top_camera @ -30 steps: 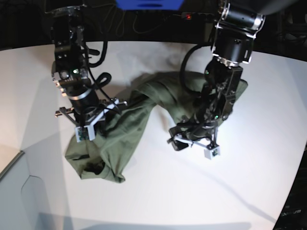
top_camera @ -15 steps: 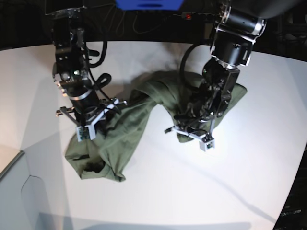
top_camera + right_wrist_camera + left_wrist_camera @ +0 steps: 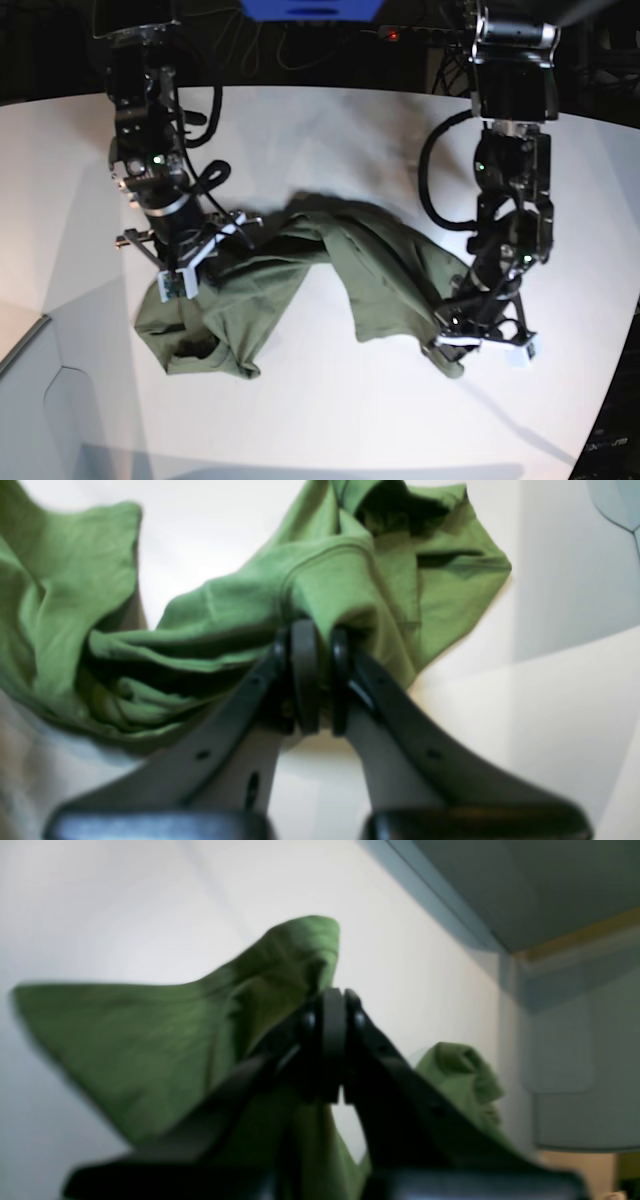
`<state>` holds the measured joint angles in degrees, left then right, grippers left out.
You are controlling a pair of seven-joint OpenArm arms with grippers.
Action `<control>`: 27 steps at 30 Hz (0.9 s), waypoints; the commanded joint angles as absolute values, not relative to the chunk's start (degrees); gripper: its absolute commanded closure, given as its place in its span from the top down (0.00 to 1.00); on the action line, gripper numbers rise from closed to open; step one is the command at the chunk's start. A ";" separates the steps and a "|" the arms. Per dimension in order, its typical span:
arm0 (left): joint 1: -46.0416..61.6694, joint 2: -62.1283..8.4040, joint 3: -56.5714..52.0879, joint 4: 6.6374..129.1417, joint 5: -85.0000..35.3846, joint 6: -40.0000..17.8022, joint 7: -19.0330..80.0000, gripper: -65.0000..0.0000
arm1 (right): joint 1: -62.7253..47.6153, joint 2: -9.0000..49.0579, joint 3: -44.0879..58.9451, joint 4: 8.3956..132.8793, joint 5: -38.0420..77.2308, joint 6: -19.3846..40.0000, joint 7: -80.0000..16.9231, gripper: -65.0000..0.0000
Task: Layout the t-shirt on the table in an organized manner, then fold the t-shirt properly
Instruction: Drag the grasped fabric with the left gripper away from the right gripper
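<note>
Next, my left gripper releases the t-shirt's end on the white table (image 3: 514, 222) under its own arm, nearer my base.
The olive-green t-shirt (image 3: 330, 260) lies crumpled and stretched across the white table (image 3: 330, 420), with a bunched heap at the lower left. At the right of the base view, my left gripper (image 3: 450, 340) is shut on the t-shirt's right-hand end. In the left wrist view that gripper (image 3: 332, 1005) shows closed jaws with green cloth (image 3: 150, 1040) pinched and draped behind them. My right gripper (image 3: 232, 230) is at the left of the base view, shut on a fold. Its wrist view shows the gripper (image 3: 312, 630) clamping the bunched t-shirt (image 3: 350, 570) near a seam.
Both arms rise from the table's far edge, against a dark background with cables and a blue object (image 3: 310, 8). A grey panel (image 3: 40, 400) sits off the table's near-left corner. White tabletop surrounds the shirt.
My left gripper went from open to shut on the shirt and pulled its right end toward the near right, stretching the cloth out. The right arm has stayed in place.
</note>
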<state>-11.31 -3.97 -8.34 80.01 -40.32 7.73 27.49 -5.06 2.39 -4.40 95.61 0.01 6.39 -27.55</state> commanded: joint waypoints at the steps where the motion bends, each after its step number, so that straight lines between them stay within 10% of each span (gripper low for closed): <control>1: -12.97 -4.53 -9.54 81.80 -42.77 7.16 26.95 0.00 | -3.47 2.51 -4.35 96.66 0.04 6.20 -25.98 0.00; 15: 1.19 -13.76 -28.53 89.27 -59.30 6.20 26.95 0.00 | 2.95 1.27 5.32 97.01 0.31 6.20 -25.80 0.00; 27: 6.99 -13.49 -33.71 73.45 -58.95 -12.18 26.68 0.00 | 2.15 -0.40 5.41 97.01 0.31 6.20 -25.80 0.00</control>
